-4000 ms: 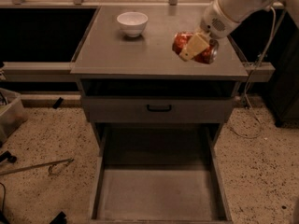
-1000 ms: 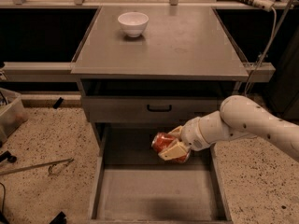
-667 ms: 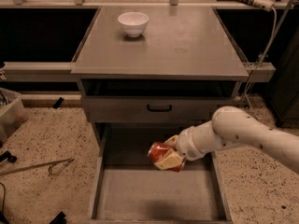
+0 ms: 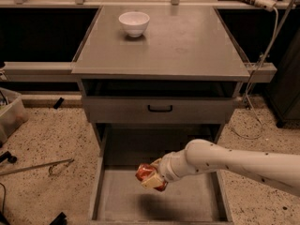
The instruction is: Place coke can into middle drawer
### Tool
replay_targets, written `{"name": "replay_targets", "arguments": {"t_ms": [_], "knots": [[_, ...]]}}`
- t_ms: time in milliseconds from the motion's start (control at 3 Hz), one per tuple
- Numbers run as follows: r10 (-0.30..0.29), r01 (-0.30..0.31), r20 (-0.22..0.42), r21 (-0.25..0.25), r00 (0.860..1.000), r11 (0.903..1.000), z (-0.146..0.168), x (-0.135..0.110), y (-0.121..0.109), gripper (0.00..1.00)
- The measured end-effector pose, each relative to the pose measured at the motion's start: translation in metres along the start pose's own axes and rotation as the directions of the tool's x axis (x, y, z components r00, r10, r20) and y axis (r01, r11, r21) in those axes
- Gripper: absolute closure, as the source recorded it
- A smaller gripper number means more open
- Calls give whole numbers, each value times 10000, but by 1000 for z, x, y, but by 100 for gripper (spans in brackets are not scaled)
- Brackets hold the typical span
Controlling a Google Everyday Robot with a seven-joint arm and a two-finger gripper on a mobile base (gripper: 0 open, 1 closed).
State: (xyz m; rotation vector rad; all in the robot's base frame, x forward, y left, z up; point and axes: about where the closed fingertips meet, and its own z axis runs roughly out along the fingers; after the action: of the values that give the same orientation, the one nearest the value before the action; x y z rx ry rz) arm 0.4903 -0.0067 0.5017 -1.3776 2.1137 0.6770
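Next, my gripper releases the coke can near the centre of the open middle drawer's grey bottom (image 4: 150,175), behind its shadow.
The red coke can (image 4: 146,173) is held in my gripper (image 4: 152,178), tilted, just above the floor of the open middle drawer (image 4: 117,200). My white arm comes in from the lower right. The gripper is shut on the can, with a tan finger pad (image 4: 151,182) across its lower side. The can hangs over the left-centre part of the grey drawer tray, and its shadow lies on the drawer floor below it.
A white bowl (image 4: 134,23) stands at the back of the cabinet top (image 4: 187,46). The shut drawer front with a black handle (image 4: 160,109) is above the open drawer. A plastic bin (image 4: 9,114) and a metal rod (image 4: 33,167) lie on the floor at left. A cable (image 4: 258,74) hangs at right.
My arm has carried the can from the cabinet top down into the open drawer. Over the last second it moved left and lower, toward the drawer floor.
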Motion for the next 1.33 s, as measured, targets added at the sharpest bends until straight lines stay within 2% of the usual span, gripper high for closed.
{"name": "replay_targets", "arguments": {"t_ms": [333,667,1000,1333], "knots": [[999,-1004,119,477,9949,9938,88,16,-35,100],[1010,-1014,116,469,9948,9937,89,17,-35,100],[1328,-1316,-168,610,9910,9894,99,39,-55,100],[1828,-1805,-241,777,9829,9805,106,63,-75,100]]}}
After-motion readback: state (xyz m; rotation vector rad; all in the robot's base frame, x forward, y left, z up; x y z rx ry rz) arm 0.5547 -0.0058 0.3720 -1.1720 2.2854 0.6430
